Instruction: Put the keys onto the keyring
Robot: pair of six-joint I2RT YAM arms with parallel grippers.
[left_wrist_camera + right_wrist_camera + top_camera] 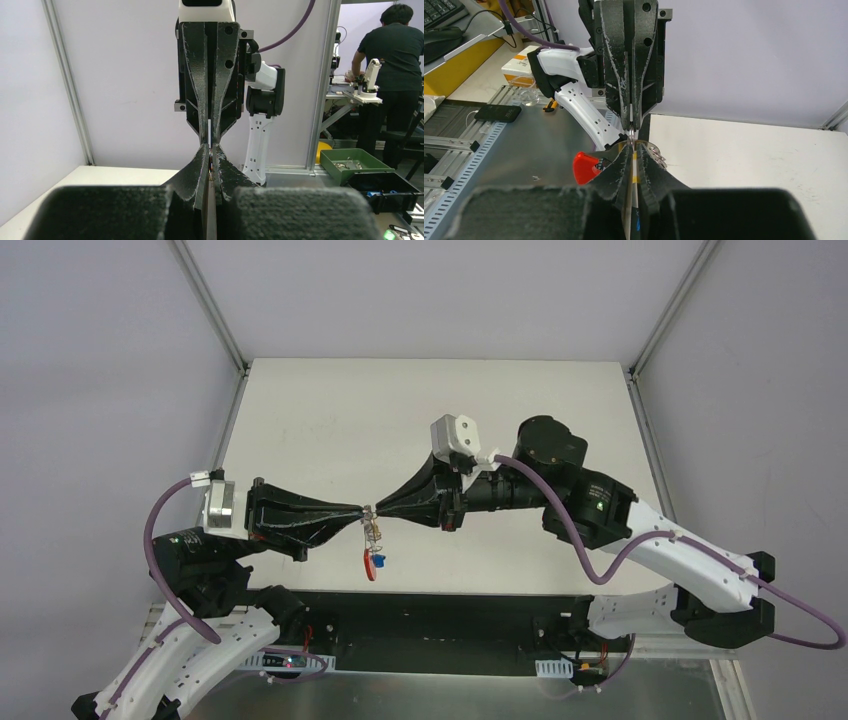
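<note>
The fingers of my left gripper pinch the ring next to the key, so I need to take ring and key together [632, 137] with my right gripper before my left gripper changes its hold.
My two grippers meet tip to tip above the front of the white table [430, 410]. The left gripper [360, 510] is shut on the thin silver ring of the keyring [630, 133]. The chain [374, 532], red crescent strap [368, 566] and blue tag [381, 561] hang below the tips. The red strap also shows in the right wrist view [584, 168]. The right gripper [381, 508] is shut on the metal ring of the keyring. In the left wrist view the left gripper [210, 148] is shut with only a thin sliver showing between its fingers.
Black base rail [430, 615] runs along the near table edge under the hanging strap. Off the table to the right stand a green bin [350, 163], a black tray [382, 188] and a person [395, 50]. A phone [498, 113] lies on the metal bench at left.
</note>
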